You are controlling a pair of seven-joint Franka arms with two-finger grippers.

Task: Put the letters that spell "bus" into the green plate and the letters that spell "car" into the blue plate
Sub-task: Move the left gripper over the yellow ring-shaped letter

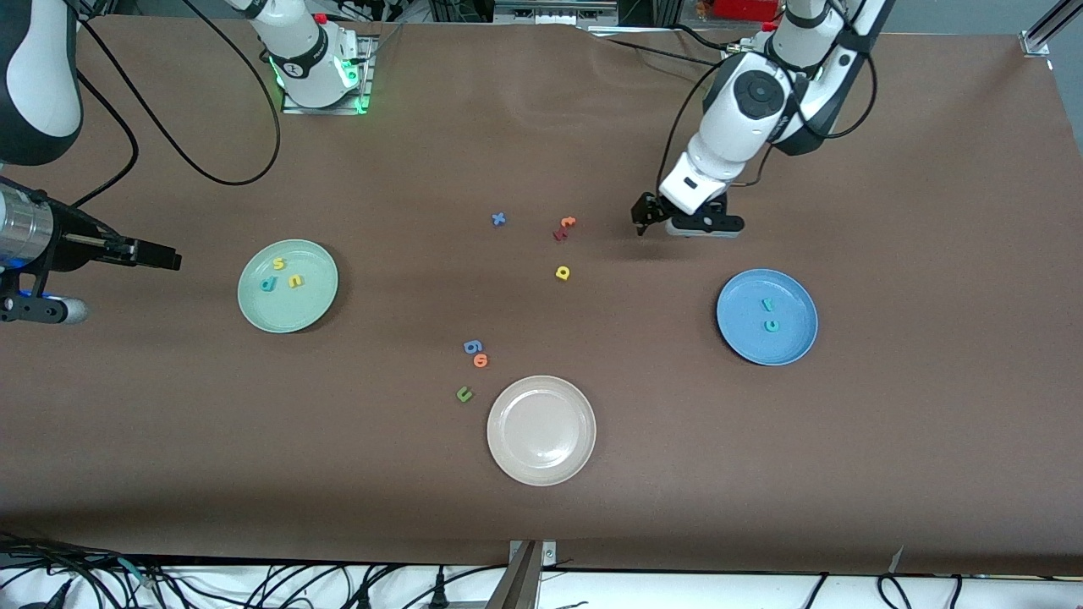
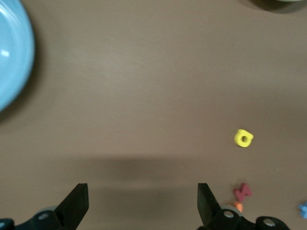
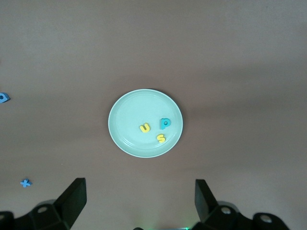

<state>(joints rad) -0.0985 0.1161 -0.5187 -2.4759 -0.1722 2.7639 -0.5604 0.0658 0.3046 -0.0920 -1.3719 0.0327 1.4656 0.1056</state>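
Observation:
My left gripper will close next on the outer sides (image 1: 563, 273) (image 2: 243, 138) of the yellow "a", since the blue plate still needs that letter to spell "car".
The green plate (image 1: 254, 306) (image 3: 120, 136) holds a teal "p" (image 1: 266, 284) (image 3: 165, 123), a yellow "u" (image 1: 295, 281) (image 3: 144, 128) and a yellow "s" (image 1: 278, 263) (image 3: 161, 138). A teal "r" (image 1: 767, 303) and a teal "c" (image 1: 771, 325) lie in the blue plate (image 1: 795, 342) (image 2: 12, 57). The yellow "a" (image 1: 563, 272) (image 2: 243, 138) rests on the bare table between the plates. My left gripper (image 1: 645, 218) (image 2: 142, 201) is open and empty, low over the table between the "a" and the blue plate. My right gripper (image 1: 156, 254) (image 3: 139, 199) hangs high by the green plate, open and empty.
A beige plate (image 1: 541, 465) sits near the front edge. Loose letters lie mid-table: an orange "t" (image 1: 567, 222) (image 2: 238, 207), a red letter (image 1: 559, 234) (image 2: 242, 191), a blue "x" (image 1: 498, 219) (image 3: 26, 182), a blue letter (image 1: 472, 346), an orange "o" (image 1: 481, 361), an olive "u" (image 1: 464, 393).

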